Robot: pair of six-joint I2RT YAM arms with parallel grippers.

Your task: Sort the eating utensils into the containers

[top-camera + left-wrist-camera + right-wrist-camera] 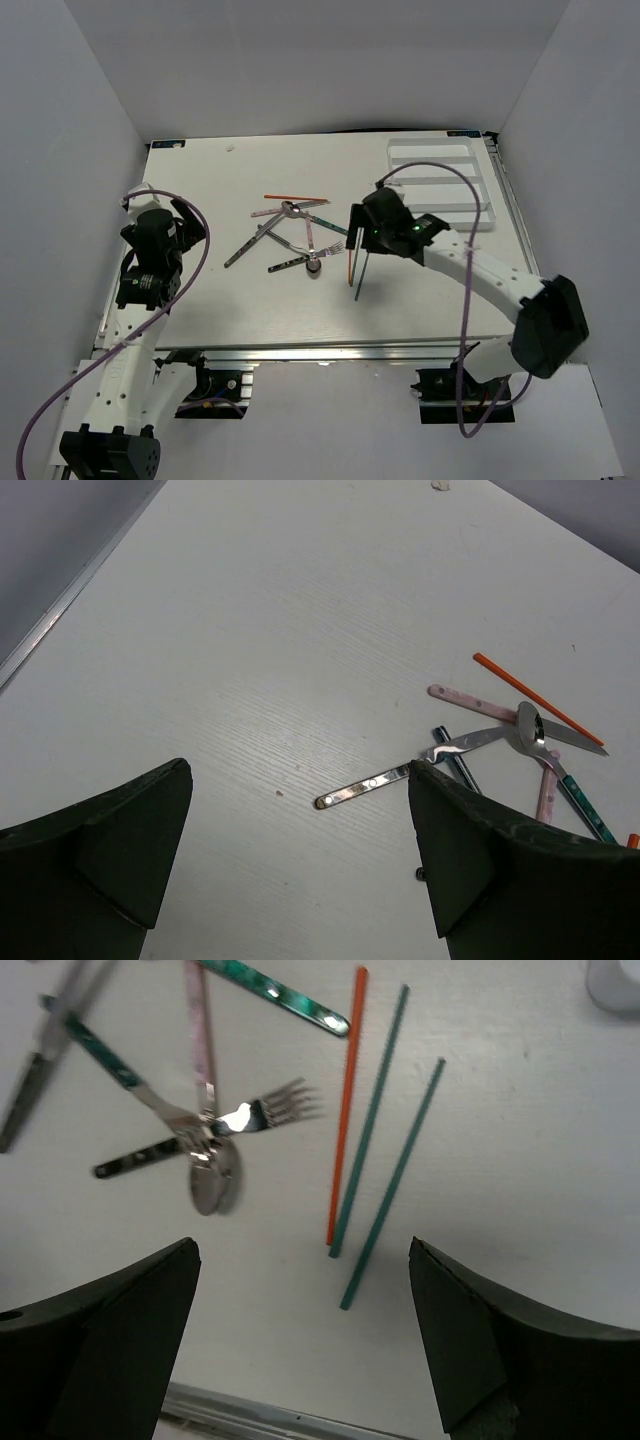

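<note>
I need to next close my right gripper on the near half (363, 278) (380, 1223) of the dark green stick that is lying farthest away from the pile.
Several eating utensils lie in a loose pile (290, 235) mid-table: a knife (365, 785), a spoon (530, 725), a fork (270, 1112) and an orange stick (540, 697). Another orange stick (345, 1110) and two dark green sticks (395, 1180) lie side by side just right of the pile. My right gripper (302, 1250) hovers open above these sticks' near ends, touching nothing. My left gripper (300, 770) is open over bare table left of the pile, with the knife handle near its right finger (480, 850). The white tray of containers (440, 185) sits at the back right.
The table's front edge runs just below the sticks (250, 1415). White walls enclose the table on the left, back and right. The left table edge (70, 590) is in the left wrist view. A purple cable (470, 190) loops over the right arm.
</note>
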